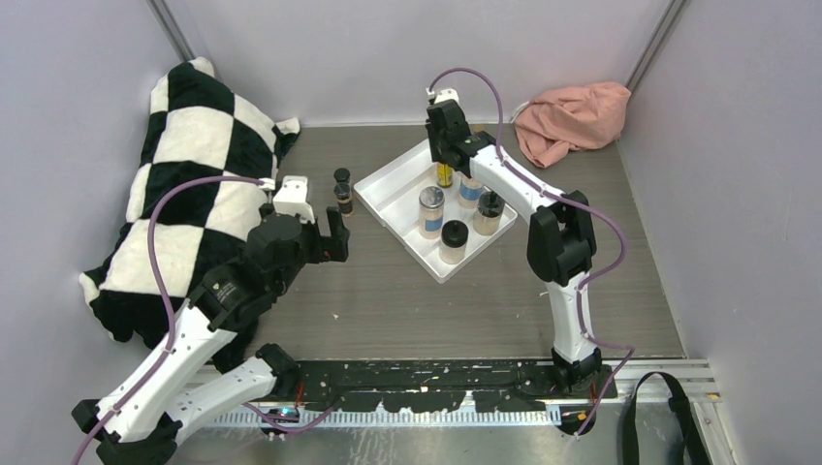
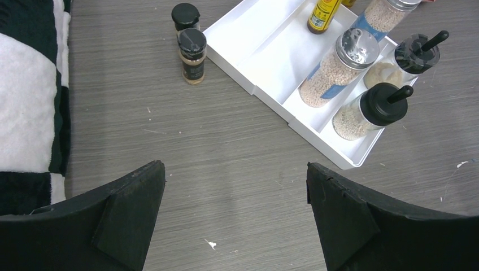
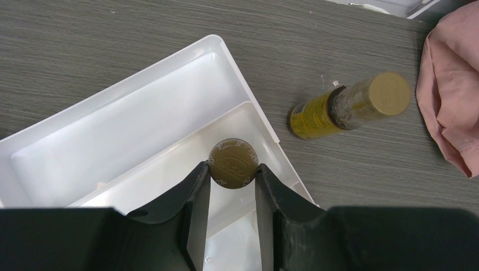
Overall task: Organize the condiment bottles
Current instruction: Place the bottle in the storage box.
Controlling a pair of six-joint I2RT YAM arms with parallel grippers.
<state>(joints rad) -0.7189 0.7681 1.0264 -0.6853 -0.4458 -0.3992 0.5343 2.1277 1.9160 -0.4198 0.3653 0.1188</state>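
Note:
The slim amber bottle will go down from my right gripper in the white tray's far corner (image 1: 445,183) (image 3: 233,167), behind the silver-lidded jars.
A white tray (image 1: 388,199) sits mid-table. My right gripper (image 3: 233,167) is shut on the gold cap of a slim amber bottle (image 3: 233,161), held upright over the tray's far corner. A second amber bottle (image 3: 350,106) is on the table just outside the tray. Two silver-lidded blue-labelled jars (image 2: 339,65) (image 2: 384,14) and two tan black-capped jars (image 2: 367,113) (image 2: 404,59) stand in the tray. Two tiny dark bottles (image 2: 186,16) (image 2: 192,53) stand on the table left of it. My left gripper (image 2: 235,165) hovers open and empty, nearer than these.
A black-and-white checkered blanket (image 1: 194,184) covers the left side of the table. A pink cloth (image 1: 572,121) lies bunched in the far right corner. Grey walls close in three sides. A black strap (image 1: 669,417) hangs at the near right.

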